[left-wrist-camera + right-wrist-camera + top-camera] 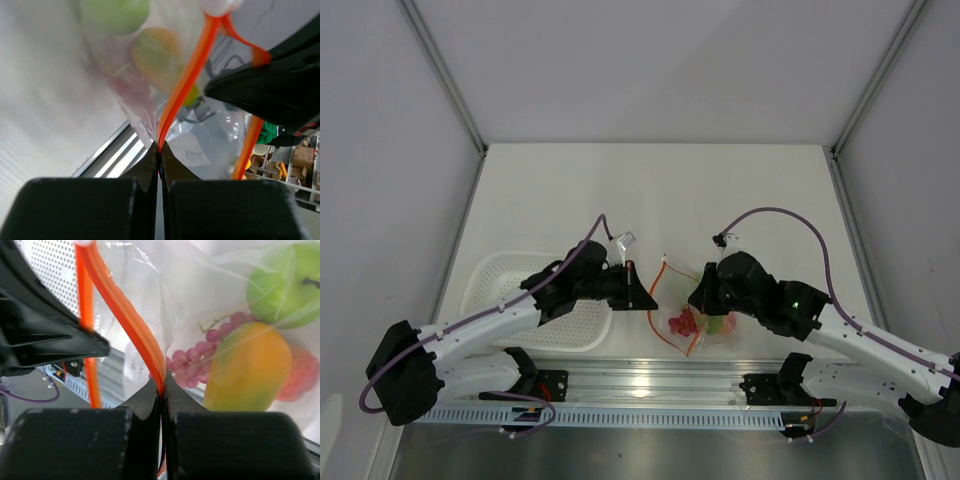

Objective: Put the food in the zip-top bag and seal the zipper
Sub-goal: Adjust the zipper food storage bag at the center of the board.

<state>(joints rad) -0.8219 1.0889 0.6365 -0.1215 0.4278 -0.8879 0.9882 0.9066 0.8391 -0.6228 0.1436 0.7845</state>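
Note:
The bag's opening is wide between the orange-red zipper strips, so I need to open my left gripper and move it closer to my right gripper's zipper strip (248, 145).
The clear zip-top bag (692, 322) hangs between my two grippers near the table's front edge. Its orange-red zipper (653, 322) forms an open loop. Inside the bag are the green apple (285, 285), the yellow-orange mango (247, 367), the red grapes (200, 357) and the peach (300, 375). My left gripper (645, 295) is shut on one zipper strip (187, 75). My right gripper (698, 300) is shut on the other strip (125, 315). The two strips stand apart. In the left wrist view the apple (112, 12) and mango (160, 55) are blurred.
A white perforated basket (510, 285) sits at the front left, under the left arm. A metal rail (650, 380) runs along the table's near edge below the bag. White walls close in the table on the left, right and back.

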